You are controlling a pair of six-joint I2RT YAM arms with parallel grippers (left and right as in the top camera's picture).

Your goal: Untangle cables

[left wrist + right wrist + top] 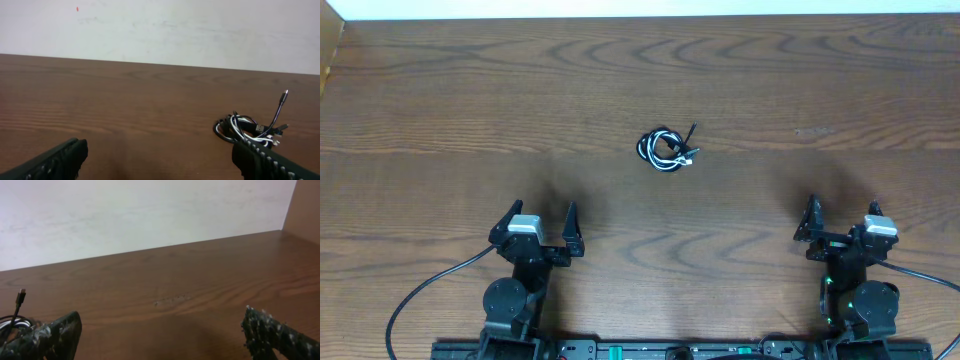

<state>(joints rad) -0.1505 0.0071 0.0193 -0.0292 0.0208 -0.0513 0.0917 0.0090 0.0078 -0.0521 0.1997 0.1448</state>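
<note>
The cables' coiled bundle has the looped side [643, 148] [220, 129] opposite the black plug end, and my left gripper should go there next and close on it.
The cables [666, 148], one black and one white, lie tangled in a small coiled bundle on the wooden table, near the middle, with a black plug end sticking up. The bundle also shows at the lower right of the left wrist view [250, 129] and at the far left edge of the right wrist view [12, 317]. My left gripper [541, 224] is open and empty at the front left, well short of the bundle. My right gripper [842, 222] is open and empty at the front right, away from the bundle.
The wooden table [470, 110] stretches to a pale wall at the back. A wooden side panel [307, 205] stands at the far right. Thick black wires [420, 295] run from the arm bases at the front edge.
</note>
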